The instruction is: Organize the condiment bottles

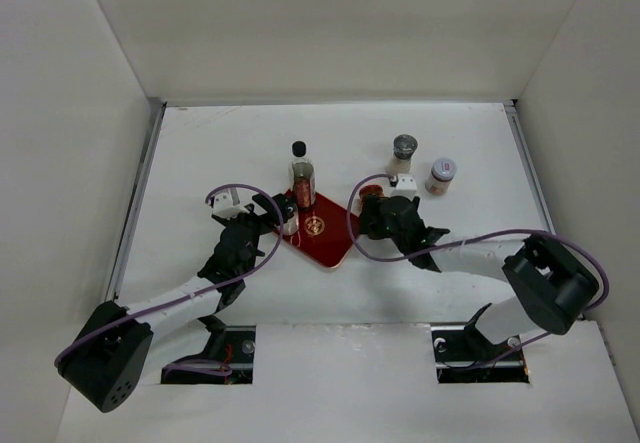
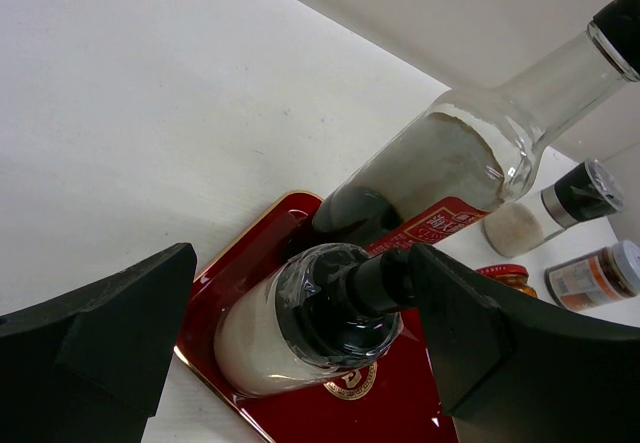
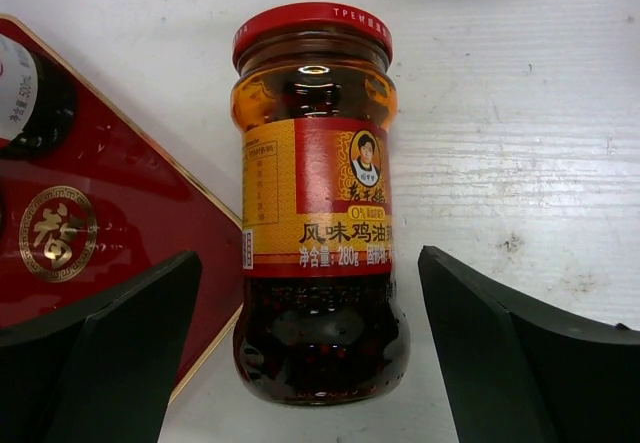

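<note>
I need to close my right gripper on the red cap [image 1: 371, 190] [image 3: 313, 31] of the orange jar next to the red tray.
A whitish shaker with a dark cap [image 2: 270, 328] stands on the red tray [image 2: 400, 403], between the wide-open jaws of my left gripper [image 2: 300, 348]; the right finger [image 2: 470, 333] is against its cap. It also shows in the top view [image 1: 290, 225]. The tall black-capped bottle [image 1: 301, 175] stands just behind it on the tray [image 1: 325, 235]. The red-capped orange jar [image 3: 318, 203] lies on its side on the table just off the tray's right edge, between the open jaws of my right gripper [image 3: 310, 348], untouched. A grey-capped shaker [image 1: 404, 153] and a small red-labelled jar [image 1: 441, 175] stand at the back right.
White walls close in the table on the left, back and right. The two arms meet near the tray, cables looping over them. In the left wrist view the grey-capped shaker [image 2: 550, 213] and small jar [image 2: 595, 275] stand beyond the tall bottle [image 2: 440, 173].
</note>
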`<control>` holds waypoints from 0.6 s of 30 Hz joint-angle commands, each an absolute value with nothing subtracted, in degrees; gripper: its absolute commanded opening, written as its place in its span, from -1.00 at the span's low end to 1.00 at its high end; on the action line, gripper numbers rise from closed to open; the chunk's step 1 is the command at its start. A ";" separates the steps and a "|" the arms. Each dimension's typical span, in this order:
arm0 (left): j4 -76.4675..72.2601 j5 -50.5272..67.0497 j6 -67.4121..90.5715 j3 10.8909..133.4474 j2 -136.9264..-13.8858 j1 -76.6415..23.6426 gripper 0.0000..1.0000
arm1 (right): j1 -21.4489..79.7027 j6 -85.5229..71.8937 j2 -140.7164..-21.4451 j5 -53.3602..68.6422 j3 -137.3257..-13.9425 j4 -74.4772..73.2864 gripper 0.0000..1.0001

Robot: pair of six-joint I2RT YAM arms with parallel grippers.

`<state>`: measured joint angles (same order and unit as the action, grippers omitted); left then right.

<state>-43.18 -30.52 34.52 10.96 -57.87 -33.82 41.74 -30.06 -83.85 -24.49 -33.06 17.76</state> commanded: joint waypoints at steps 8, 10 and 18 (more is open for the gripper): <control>-46.32 -29.88 35.07 11.34 -57.66 -33.97 0.76 | 37.05 -23.65 -91.20 -22.41 -54.55 1.43 1.00; -46.32 -29.88 35.07 11.34 -57.48 -33.88 0.76 | 36.17 -22.68 -94.64 -22.41 -58.25 -1.30 1.00; -45.97 -29.62 35.07 10.90 -56.34 -32.91 0.76 | 35.55 -21.18 -103.00 -19.78 -65.73 -7.02 1.00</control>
<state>-43.16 -30.26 34.54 10.96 -57.78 -33.41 35.86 -22.76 -101.65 -21.61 -62.28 -3.01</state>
